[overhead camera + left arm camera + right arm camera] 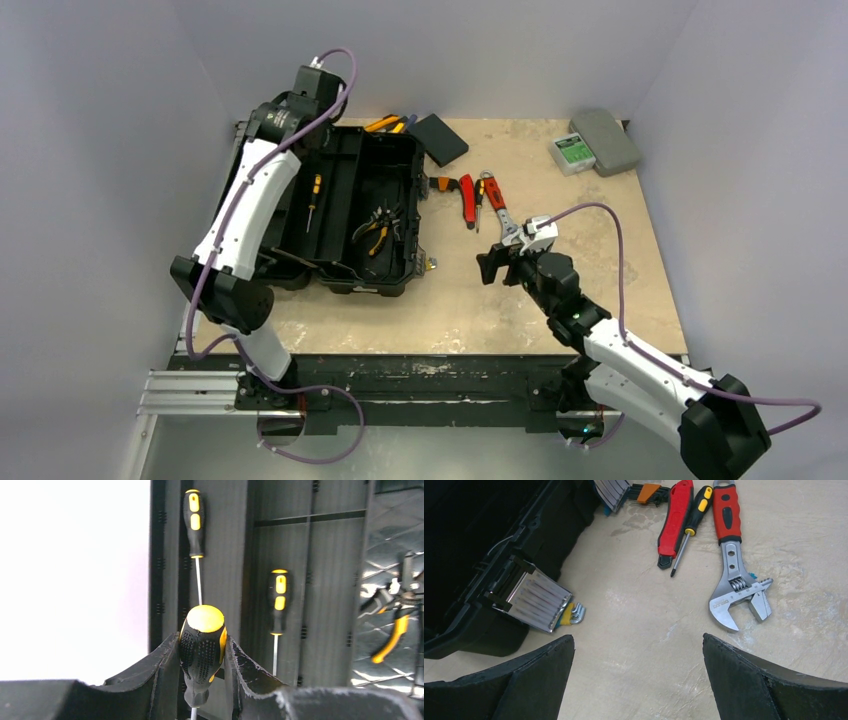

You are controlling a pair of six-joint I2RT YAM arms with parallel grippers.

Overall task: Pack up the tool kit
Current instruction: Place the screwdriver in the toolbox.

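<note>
The robot's right gripper should move to the red utility knife beside the small screwdriver and close on the knife's body (469, 208) (670, 540) near its black end.
The black toolbox (350, 215) lies open at the left of the table. My left gripper (202, 641) is over its left side, shut on the black-and-yellow handle of a screwdriver (202, 650) that points down. Two more screwdrivers (194, 522) (279, 600) lie in the box below it, with pliers (395, 630) to the right. My right gripper (638, 642) is open and empty above bare table. A red-handled wrench (729, 555), a red utility knife (676, 520) and a small screwdriver (691, 525) lie just beyond it.
A hex key set (569, 614) lies by the toolbox latch (536, 600). A small flat black box (439, 138) and yellow-handled tools (385, 123) lie behind the toolbox. A grey case (610, 140) and a green-labelled device (572, 152) are at the back right.
</note>
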